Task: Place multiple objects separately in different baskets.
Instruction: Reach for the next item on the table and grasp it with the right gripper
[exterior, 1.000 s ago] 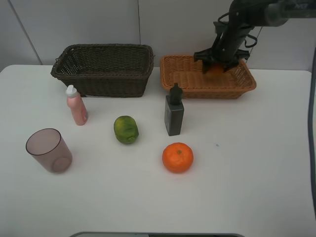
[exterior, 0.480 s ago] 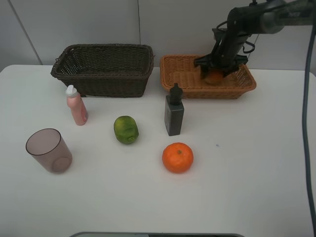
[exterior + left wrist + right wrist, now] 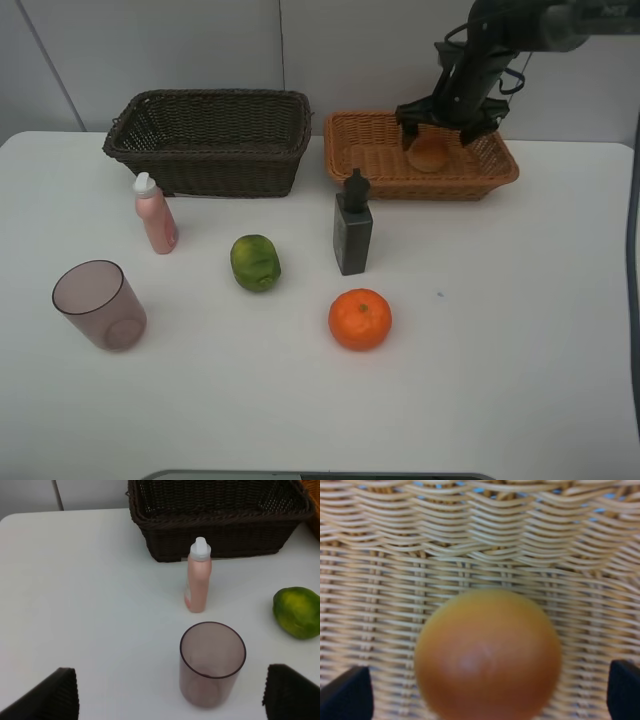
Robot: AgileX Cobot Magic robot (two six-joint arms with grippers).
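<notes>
Next, my right gripper needs to go to the upper body (image 3: pixel 353 214) of the dark grey bottle in front of the tan basket and close there.
The red-orange peach-like fruit (image 3: pixel 428 156) (image 3: pixel 487 655) lies on the floor of the light tan basket (image 3: pixel 400 186) (image 3: pixel 470 540). Just above it hangs my right gripper (image 3: pixel 439 128) (image 3: pixel 485 695), open, its fingertips spread wide on either side of the fruit and clear of it. My left gripper (image 3: pixel 169 695) is open above the table, in front of the mauve cup (image 3: pixel 100 305) (image 3: pixel 212 662). The pink bottle (image 3: pixel 155 215) (image 3: pixel 199 576), green fruit (image 3: pixel 256 262) (image 3: pixel 297 612), dark grey bottle (image 3: pixel 352 235) and orange (image 3: pixel 360 318) stand on the white table. The dark brown basket (image 3: pixel 210 140) (image 3: pixel 220 542) holds nothing.
The two baskets sit side by side at the back of the table (image 3: pixel 500 330), near the wall. The grey bottle stands just in front of the tan basket's left end. The left arm does not show in the exterior view.
My right gripper has opened and let go of the peach-like fruit, which now rests in the tan basket. The gripper has lifted slightly. The rest has not moved.
</notes>
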